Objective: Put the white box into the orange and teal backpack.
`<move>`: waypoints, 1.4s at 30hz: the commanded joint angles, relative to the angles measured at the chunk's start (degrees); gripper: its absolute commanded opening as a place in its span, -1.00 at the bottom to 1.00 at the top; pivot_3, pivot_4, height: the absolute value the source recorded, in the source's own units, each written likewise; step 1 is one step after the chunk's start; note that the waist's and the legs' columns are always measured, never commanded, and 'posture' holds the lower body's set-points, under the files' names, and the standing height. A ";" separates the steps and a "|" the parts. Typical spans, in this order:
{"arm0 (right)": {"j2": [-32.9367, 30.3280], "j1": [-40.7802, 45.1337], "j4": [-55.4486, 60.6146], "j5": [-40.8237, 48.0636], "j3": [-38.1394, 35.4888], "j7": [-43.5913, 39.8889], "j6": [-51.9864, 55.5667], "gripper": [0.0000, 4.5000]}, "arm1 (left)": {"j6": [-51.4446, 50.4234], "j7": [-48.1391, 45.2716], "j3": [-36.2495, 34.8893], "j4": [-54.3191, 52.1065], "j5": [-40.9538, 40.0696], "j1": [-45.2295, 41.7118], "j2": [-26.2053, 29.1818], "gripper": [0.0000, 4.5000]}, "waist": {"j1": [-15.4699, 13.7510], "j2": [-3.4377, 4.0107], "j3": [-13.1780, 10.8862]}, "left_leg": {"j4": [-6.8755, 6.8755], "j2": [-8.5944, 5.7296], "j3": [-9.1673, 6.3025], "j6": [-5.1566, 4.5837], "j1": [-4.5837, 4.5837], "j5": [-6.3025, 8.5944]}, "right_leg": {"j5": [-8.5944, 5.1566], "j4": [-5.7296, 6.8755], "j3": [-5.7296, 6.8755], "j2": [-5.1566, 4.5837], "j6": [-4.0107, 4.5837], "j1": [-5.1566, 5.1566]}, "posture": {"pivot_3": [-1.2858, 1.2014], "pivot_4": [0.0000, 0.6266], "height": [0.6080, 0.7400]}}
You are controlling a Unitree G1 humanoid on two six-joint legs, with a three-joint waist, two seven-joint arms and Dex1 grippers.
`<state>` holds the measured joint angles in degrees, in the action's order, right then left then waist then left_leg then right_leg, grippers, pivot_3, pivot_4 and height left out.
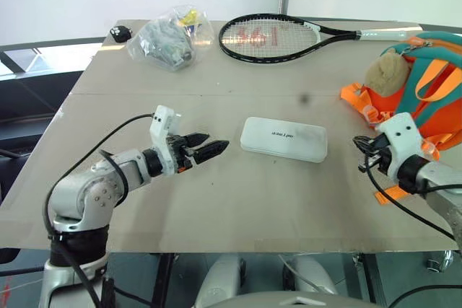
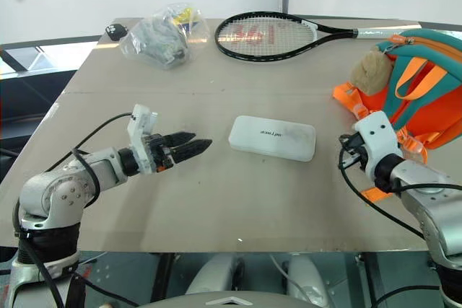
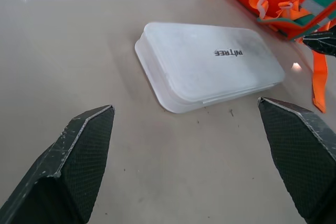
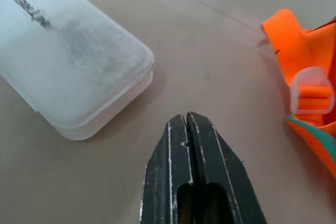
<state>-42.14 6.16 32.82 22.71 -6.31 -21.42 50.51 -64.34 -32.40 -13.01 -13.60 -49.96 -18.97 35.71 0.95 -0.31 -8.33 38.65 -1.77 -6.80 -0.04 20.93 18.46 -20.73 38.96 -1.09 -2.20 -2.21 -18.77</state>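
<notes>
I should close my left gripper on the white box's end [image 1: 250,139] [image 3: 169,81] farthest from the backpack, with one finger over the box's lid.
The white box [image 1: 283,138] lies flat in the middle of the tan table, dark lettering on its lid. My left gripper [image 1: 214,146] hovers just left of it, pointing at it with its fingers open; in the left wrist view the box [image 3: 207,64] lies beyond the spread fingertips [image 3: 86,140]. The orange and teal backpack [image 1: 426,91] sits at the table's right side with a tan plush piece [image 1: 386,71] on it. My right gripper [image 1: 361,145] is shut and empty, between the box's right end and the backpack's orange straps [image 4: 310,72].
A black tennis racket [image 1: 271,36] lies at the back of the table. A clear plastic bag [image 1: 170,37] of small items and a small black object [image 1: 120,32] sit at the back left. The table's front edge [image 1: 216,249] is near my arms.
</notes>
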 commanded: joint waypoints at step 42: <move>8.76 6.88 -9.11 -11.71 3.41 -11.06 -13.08 -0.77 | -16.16 -2.39 -7.26 29.35 0.81 -19.20 -20.87 -0.49 | 1.36 -0.16 0.14 | 0.69 -0.08 -0.20 0.02 0.64 0.00 | 0.01 0.53 0.11 -0.06 -0.02 -0.52 | 0.03 -0.52 1.00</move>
<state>-32.69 12.90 18.32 8.49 2.94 -33.19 35.70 -79.68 -35.14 -18.60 19.94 -46.83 -38.13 14.93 2.30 -0.47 -8.19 39.40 -1.85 -7.00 -0.02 21.76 18.46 -20.72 39.79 -1.00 -2.24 -2.24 -19.47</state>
